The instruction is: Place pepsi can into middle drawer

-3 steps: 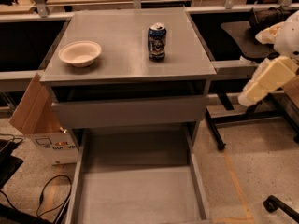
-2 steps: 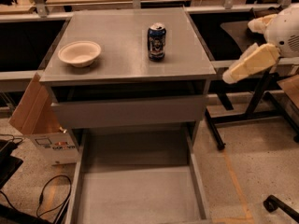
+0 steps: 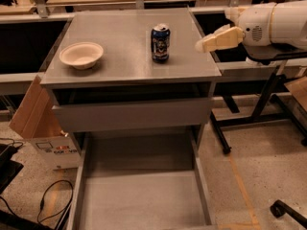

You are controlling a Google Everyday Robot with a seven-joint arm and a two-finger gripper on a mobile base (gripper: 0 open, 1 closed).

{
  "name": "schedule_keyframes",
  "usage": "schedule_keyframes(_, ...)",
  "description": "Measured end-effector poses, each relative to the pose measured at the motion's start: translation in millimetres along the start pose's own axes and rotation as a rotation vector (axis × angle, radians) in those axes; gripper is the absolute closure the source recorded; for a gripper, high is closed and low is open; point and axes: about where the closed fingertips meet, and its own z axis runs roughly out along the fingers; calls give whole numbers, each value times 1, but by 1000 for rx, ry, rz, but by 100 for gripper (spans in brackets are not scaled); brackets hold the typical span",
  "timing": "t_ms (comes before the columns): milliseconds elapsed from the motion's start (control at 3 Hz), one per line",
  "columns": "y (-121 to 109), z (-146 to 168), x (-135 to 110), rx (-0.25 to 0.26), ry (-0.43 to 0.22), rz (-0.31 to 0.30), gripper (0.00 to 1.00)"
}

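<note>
The robot's gripper will close around the middle of the pepsi can [image 3: 160, 44] that stands on the grey cabinet top.
The pepsi can [image 3: 160, 43], dark blue with a silver top, stands upright on the grey cabinet top [image 3: 124, 61], right of centre. My gripper [image 3: 201, 45] hovers at the cabinet's right edge, about level with the can and a short way to its right, not touching it. The white arm [image 3: 271, 23] reaches in from the right. The middle drawer [image 3: 144, 200] is pulled far out at the bottom of the view, its flat grey floor bare.
A beige bowl [image 3: 81, 54] sits on the left of the cabinet top. A drawer with a plain grey front panel [image 3: 132, 114] sits just under the top. A cardboard box [image 3: 41, 128] and cables [image 3: 48, 200] lie at the left; black stand legs [image 3: 259, 114] are at the right.
My arm has moved forward and left, to beside the cabinet's right edge, closer to the can. The can and bowl have not moved.
</note>
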Motion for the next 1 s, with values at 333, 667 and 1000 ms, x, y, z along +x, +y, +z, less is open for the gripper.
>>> schedule_keyframes(333, -3, 18, 11, 13, 7, -2, 0)
schedule_keyframes(667, -16, 65, 26, 18, 6, 3, 0)
schedule_keyframes(1000, -31, 115, 36, 18, -23, 23, 0)
